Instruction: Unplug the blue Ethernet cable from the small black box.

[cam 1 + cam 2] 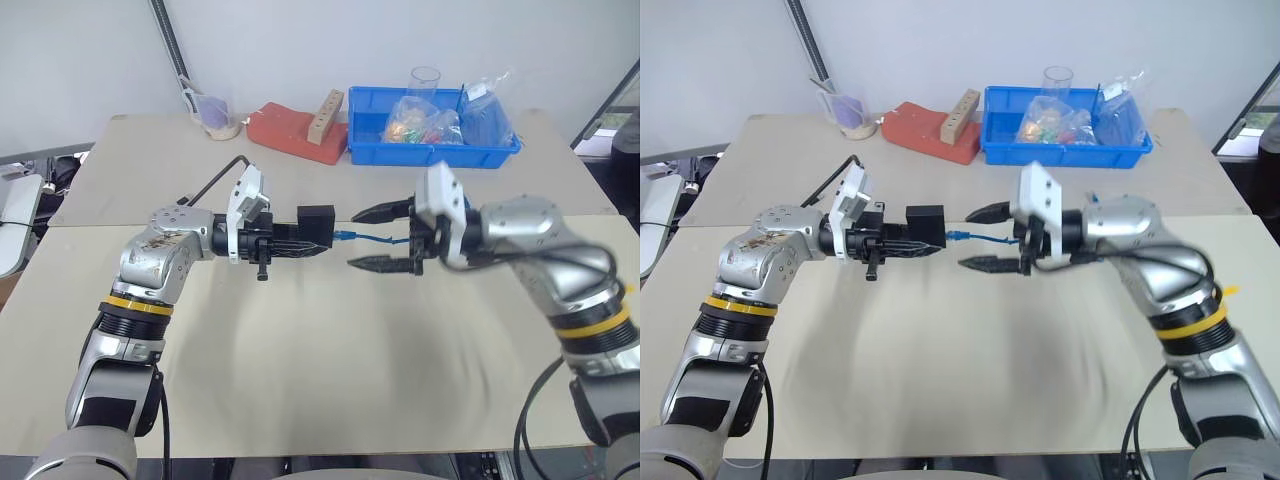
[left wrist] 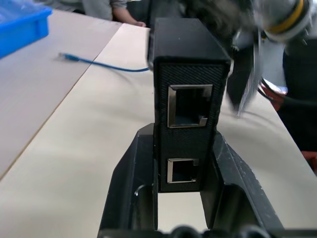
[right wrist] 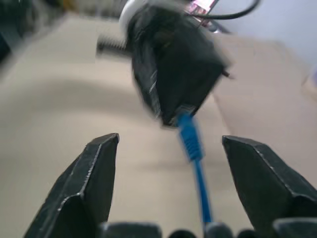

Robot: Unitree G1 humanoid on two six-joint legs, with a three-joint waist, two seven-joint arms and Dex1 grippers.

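Note:
My right gripper will turn square and move in to grip the plug (image 1: 345, 235), because its open fingers straddle the thin blue cord at a crooked angle to the small black box.
My left gripper (image 1: 318, 243) is shut on the small black box (image 1: 316, 222) and holds it above the table, pointing toward the right arm. In the left wrist view the box (image 2: 190, 64) stands between the fingers (image 2: 130, 188), with two empty ports facing the camera. The blue Ethernet cable (image 1: 372, 238) leaves the box's far side, its plug (image 3: 187, 130) at the box's edge. My right gripper (image 1: 378, 238) faces the box, open. The cord (image 3: 202, 191) runs between its fingers without touching them.
A blue bin (image 1: 372, 148) with bagged parts and a clear cup (image 1: 425, 80) stands at the table's back. Left of it lie a red block (image 1: 285, 128) carrying a wooden piece, and a small cup (image 1: 217, 115). A black cable arches behind my left arm.

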